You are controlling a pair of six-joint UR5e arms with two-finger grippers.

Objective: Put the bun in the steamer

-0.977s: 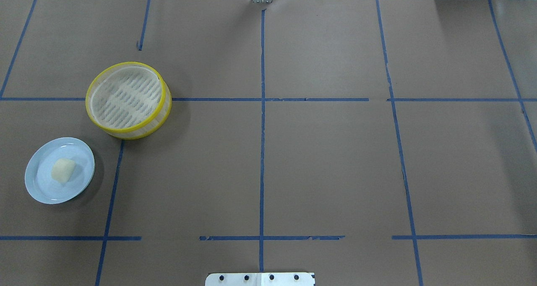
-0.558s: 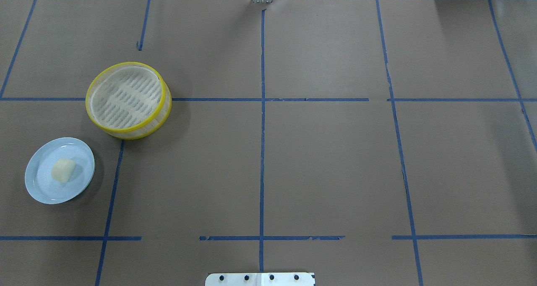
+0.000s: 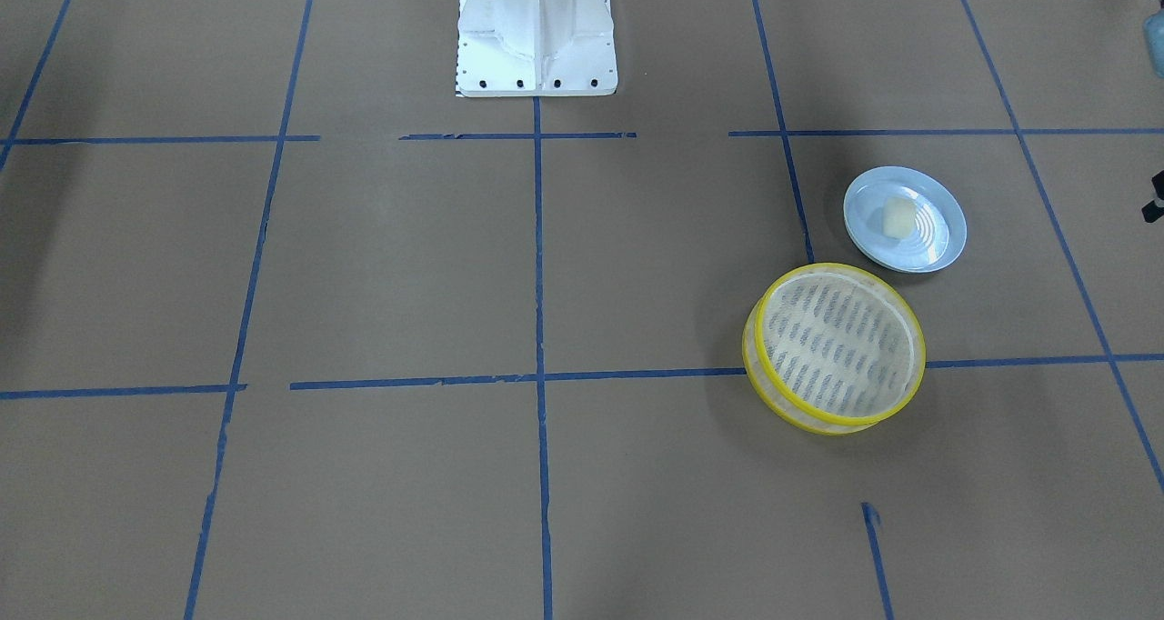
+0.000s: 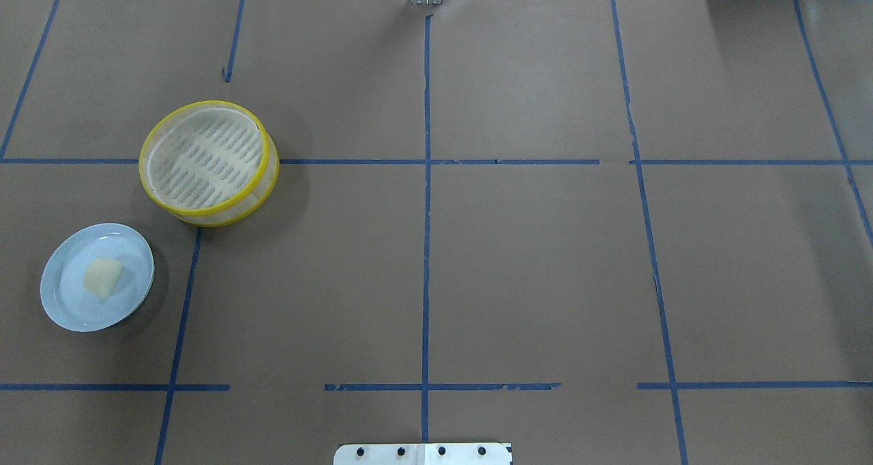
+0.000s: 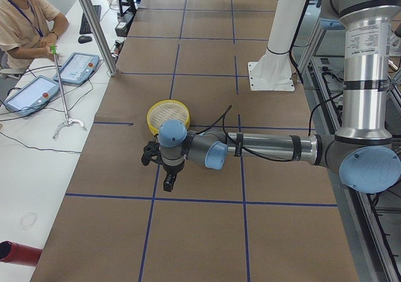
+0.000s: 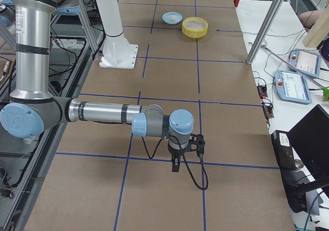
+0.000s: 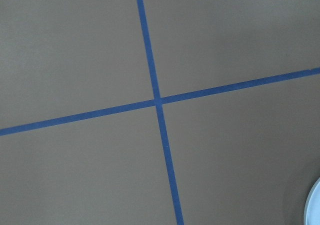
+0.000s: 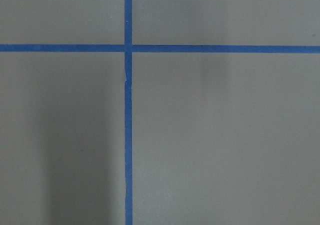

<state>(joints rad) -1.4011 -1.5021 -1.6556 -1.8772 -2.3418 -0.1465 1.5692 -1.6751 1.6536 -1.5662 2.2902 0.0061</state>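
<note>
My left gripper is going to close around the opposite sides of the bun (image 3: 900, 215), which sits on the pale blue plate next to the steamer.
The bun (image 4: 103, 276) is a small cream-white lump on a pale blue plate (image 4: 68, 301) at the table's left; it also shows in the front-facing view (image 3: 898, 217). The steamer (image 4: 204, 103), yellow-rimmed with a slotted base, stands empty just beyond the plate and shows in the front-facing view too (image 3: 837, 268). My left gripper (image 5: 168, 183) shows in the exterior left view, hanging above the table on the near side of the steamer (image 5: 168, 114); I cannot tell if it is open. My right gripper (image 6: 175, 165) shows only in the exterior right view, far from the steamer; I cannot tell its state.
Blue tape lines grid the brown table. The white robot base (image 3: 536, 38) stands at the table's middle edge. An operator (image 5: 25, 19) sits at a side desk with tablets (image 5: 75, 67). The left wrist view shows the plate's edge (image 7: 315, 205).
</note>
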